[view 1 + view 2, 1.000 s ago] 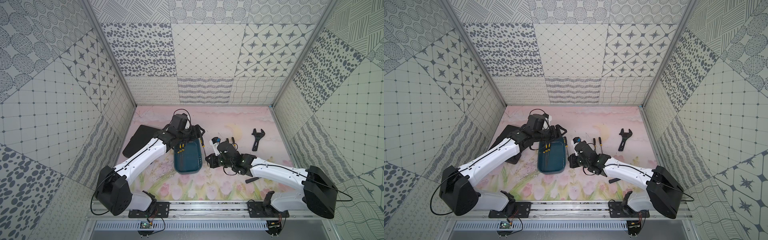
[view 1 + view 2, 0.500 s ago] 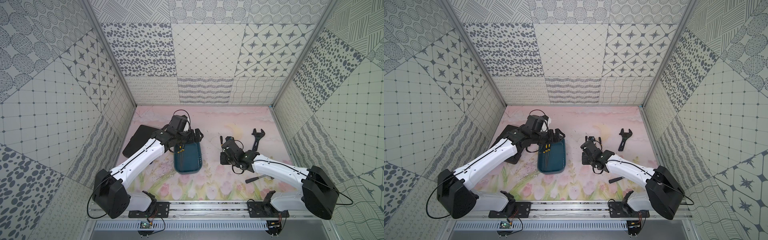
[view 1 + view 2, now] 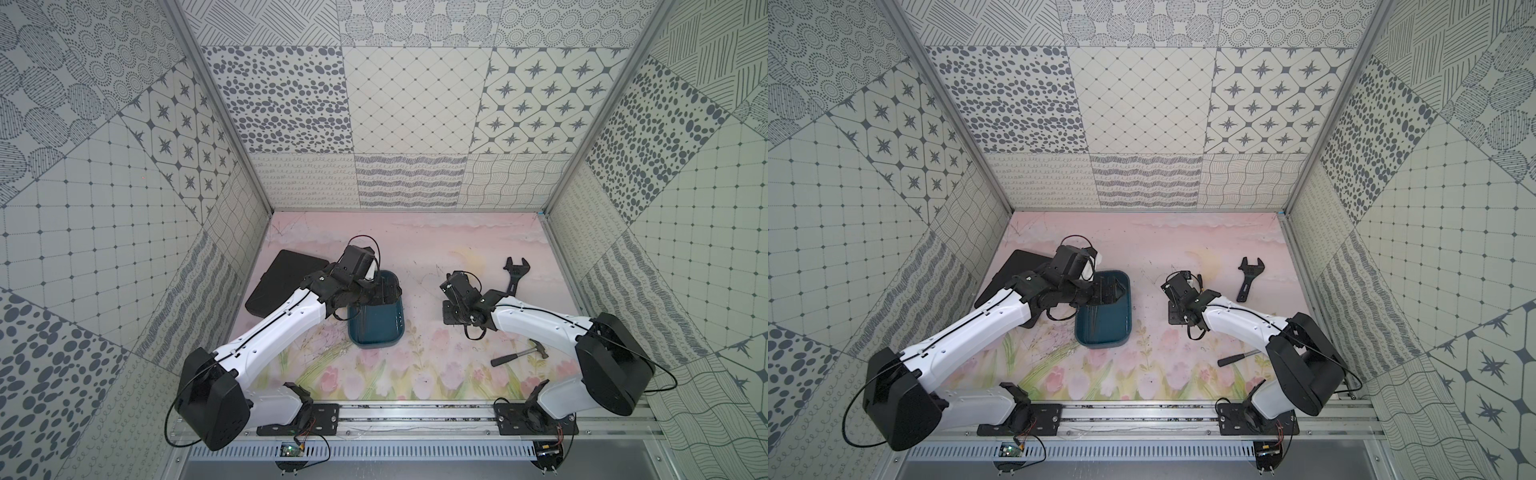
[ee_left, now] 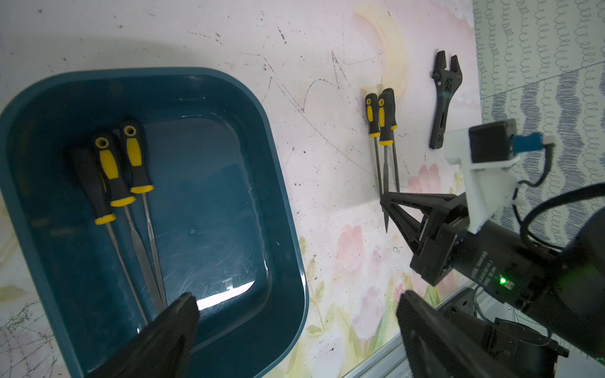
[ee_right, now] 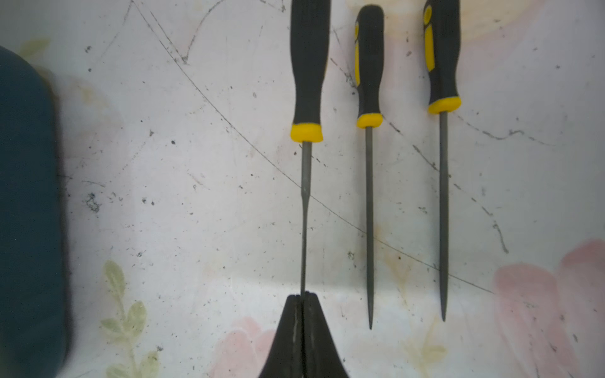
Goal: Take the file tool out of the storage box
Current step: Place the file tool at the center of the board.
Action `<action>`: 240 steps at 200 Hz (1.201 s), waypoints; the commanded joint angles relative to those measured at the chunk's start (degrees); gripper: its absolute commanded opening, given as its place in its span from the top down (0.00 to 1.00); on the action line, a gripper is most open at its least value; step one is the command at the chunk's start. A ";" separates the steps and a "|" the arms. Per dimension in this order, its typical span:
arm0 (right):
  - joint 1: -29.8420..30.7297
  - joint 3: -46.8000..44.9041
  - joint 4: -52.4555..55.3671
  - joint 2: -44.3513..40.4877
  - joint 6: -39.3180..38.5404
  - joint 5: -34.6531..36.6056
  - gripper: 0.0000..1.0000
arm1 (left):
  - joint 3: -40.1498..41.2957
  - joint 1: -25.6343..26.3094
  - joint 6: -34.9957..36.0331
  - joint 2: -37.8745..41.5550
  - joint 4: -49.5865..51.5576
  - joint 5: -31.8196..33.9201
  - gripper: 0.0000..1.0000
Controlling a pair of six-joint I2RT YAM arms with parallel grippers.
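Observation:
I need to use my right gripper to lay the file tool down on the table [image 3: 456,298] [image 5: 320,170] next to the two parallel files, facing the storage box.
The teal storage box [image 3: 376,328] [image 3: 1104,328] sits mid-table. In the left wrist view its floor [image 4: 212,196] holds three black-and-yellow file tools [image 4: 113,176] lying side by side. My left gripper [image 4: 296,302] hovers over the box's far half, open wide and empty. To the right of the box, my right gripper [image 5: 302,296] [image 4: 383,198] is shut on the thin metal shaft of another file tool [image 5: 304,212], its handle pointing away. Two more files [image 5: 369,196] [image 5: 443,196] lie on the table parallel to it.
A black wrench [image 3: 515,274] [image 4: 443,98] lies beyond the right arm. A hammer [image 3: 521,357] rests near the right arm's base. A flat black case [image 3: 282,286] lies left of the box, partly under the left arm. The enclosure walls stand close on three sides.
My right gripper has carried its file from beside the box to the right, next to the two files on the table. The left gripper has opened wider over the box.

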State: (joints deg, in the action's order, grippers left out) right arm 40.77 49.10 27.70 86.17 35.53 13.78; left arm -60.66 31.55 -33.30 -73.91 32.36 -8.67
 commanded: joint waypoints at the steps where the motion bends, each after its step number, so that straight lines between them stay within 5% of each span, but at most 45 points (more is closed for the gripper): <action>1: -0.87 2.45 -0.54 2.23 -1.07 0.25 1.00 | 3.26 1.19 -1.51 4.39 -1.64 -1.14 0.01; 147: -2.39 5.35 -0.27 9.94 -2.57 -0.57 1.00 | 4.83 1.45 -1.40 4.15 -0.06 2.72 0.01; 240: -2.45 4.96 -0.25 10.33 -2.78 -0.31 0.95 | 0.90 1.42 0.32 -2.71 0.77 9.90 0.01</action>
State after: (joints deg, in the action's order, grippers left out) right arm 38.52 52.93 27.68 96.29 33.58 13.13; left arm -58.02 32.56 -34.35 -74.13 32.40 -3.95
